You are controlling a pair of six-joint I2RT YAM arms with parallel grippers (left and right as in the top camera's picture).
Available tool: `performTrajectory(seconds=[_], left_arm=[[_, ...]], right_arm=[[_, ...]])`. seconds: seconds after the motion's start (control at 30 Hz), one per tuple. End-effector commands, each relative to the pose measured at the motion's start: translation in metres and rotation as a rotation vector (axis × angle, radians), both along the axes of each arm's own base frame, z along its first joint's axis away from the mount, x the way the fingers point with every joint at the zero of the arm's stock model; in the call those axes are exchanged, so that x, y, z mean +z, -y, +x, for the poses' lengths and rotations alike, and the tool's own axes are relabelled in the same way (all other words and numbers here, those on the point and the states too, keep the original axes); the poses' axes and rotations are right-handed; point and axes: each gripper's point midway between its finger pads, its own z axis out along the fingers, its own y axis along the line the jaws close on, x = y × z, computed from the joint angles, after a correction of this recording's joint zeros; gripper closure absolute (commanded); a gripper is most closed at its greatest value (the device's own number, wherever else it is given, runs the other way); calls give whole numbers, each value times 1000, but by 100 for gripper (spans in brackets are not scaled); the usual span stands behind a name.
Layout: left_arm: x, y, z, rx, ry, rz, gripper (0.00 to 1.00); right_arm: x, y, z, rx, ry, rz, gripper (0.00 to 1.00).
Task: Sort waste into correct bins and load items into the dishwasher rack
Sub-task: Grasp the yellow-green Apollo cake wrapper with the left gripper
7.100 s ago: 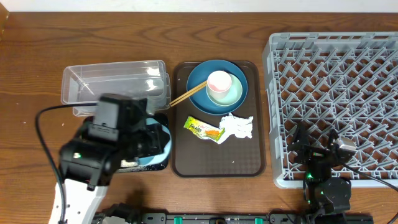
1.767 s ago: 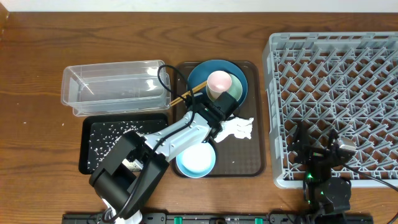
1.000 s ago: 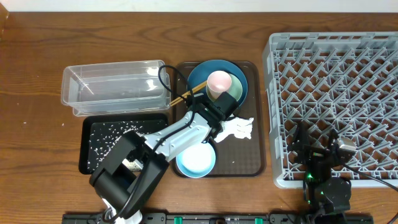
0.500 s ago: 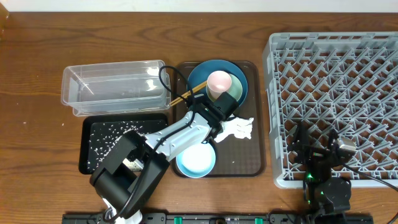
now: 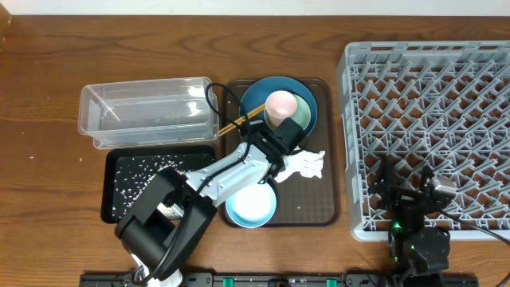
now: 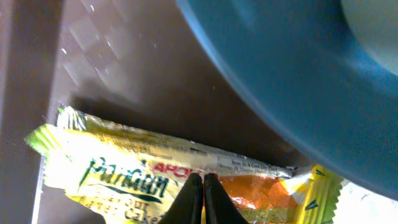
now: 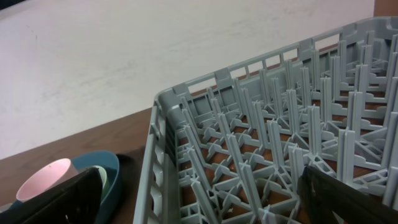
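Note:
My left gripper's closed fingers are over the flat middle of the snack wrapper, so next my left gripper opens, turns and pinches the wrapper near its orange end (image 6: 264,191).
My left gripper (image 5: 271,165) is over the brown tray, its fingertips (image 6: 203,186) pressed together on the yellow-green snack wrapper (image 6: 112,168), just below the dark-blue plate (image 5: 253,100). The arm hides the wrapper in the overhead view. The pink cup (image 5: 280,105) sits in the mint-green bowl (image 5: 301,121) on the plate. The white napkin (image 5: 309,164) lies right of the gripper. The small white bowl (image 5: 251,205) sits at the tray's front. Rice grains (image 5: 139,175) lie in the black tray (image 5: 107,191). The clear tub (image 5: 147,112) is empty. My right gripper (image 7: 205,199) is open over the rack (image 5: 430,112).
The brown serving tray (image 5: 311,207) holds the dishes and waste. Wooden chopsticks (image 5: 235,123) lean from the plate toward the clear tub. The rack's near-left corner (image 7: 161,106) is close to the right gripper. Bare wooden table lies to the far left and back.
7.1 s ago the left arm held the white bowl over the black tray. The bowl is now on the brown tray and the gripper is at the wrapper. Nothing has moved in the last 1.8 s.

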Motion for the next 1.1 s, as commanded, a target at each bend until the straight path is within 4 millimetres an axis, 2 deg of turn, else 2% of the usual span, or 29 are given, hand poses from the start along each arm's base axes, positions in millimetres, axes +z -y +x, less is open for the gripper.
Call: performTrajectory(seconds=[0.0,0.07,0.2,0.33,0.5,0.67,0.83,1.07], left_arm=[[30,-7,14,-52,85,12,94],[43,-6,16,-103,107,10,90],[62,-4,8,-332,98,50,64],[63,-8,-4,-557,44,123,49],[52,-18,-17,-776,-47,220,43],[36,-4,-36,-1031,-128,172,39],[27,-3,-39,-1117,-159,181,38],[17,-3,-39,-1129,-184,187,38]], right_arm=[[0,3,0,-15,-1,-5,1],[0,3,0,-16,-1,-6,1],[0,3,0,-16,-1,-6,1],[0,3,0,-15,-1,-5,1],[0,3,0,-15,-1,-5,1],[0,3,0,-16,-1,-6,1],[0,3,0,-16,-1,-6,1],[0,3,0,-15,-1,-5,1]])
